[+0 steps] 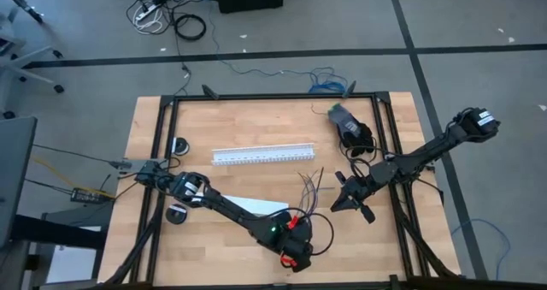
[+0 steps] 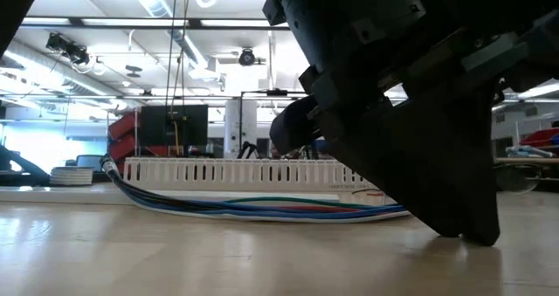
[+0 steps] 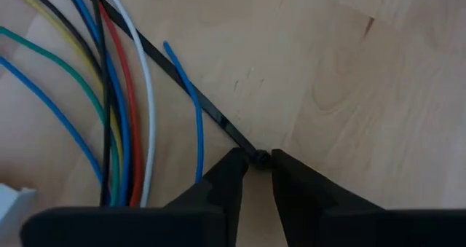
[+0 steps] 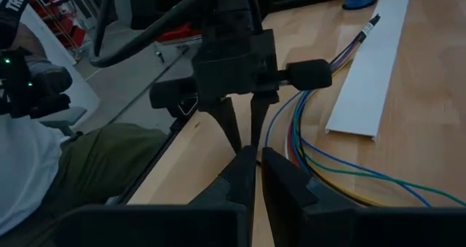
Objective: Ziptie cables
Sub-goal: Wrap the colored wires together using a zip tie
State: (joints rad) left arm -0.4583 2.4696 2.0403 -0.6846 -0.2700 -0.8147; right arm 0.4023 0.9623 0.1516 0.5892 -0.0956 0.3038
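Observation:
The strip of the ziptie slants from the left gripper's fingertips, so the robot should open it, turn the fingers until the strip runs across them, and close at the ziptie's head [image 3: 260,158].
The cables [image 3: 116,94], thin wires in blue, green, yellow, red, white and black, lie loose on the wooden table [image 1: 214,256], near its middle [image 1: 309,186]. The ziptie [image 3: 182,79], a thin black strip, lies flat and crosses them at its far part. My left gripper [image 3: 255,159] is at the near edge [image 1: 297,257], slanting down, shut on the ziptie's end. In the low view its fingertips [image 2: 467,233] reach the tabletop. To the right of the cables, my right gripper [image 1: 346,203] hangs shut and holds nothing [image 4: 255,156]. My left gripper pinches the ziptie's small head end [image 3: 258,158] between its two fingertips. The fingers slant down from above and point along the strip. The strip lies on the table, running away from the fingertips toward the cables.
A long white slotted channel [image 1: 265,156] lies beyond the cables. A flat white strip [image 4: 368,65] lies beside them, under my left arm. A black device [image 1: 350,127] sits at the far right, two round parts [image 1: 178,145] at the left. A person [image 4: 44,159] is next to the table.

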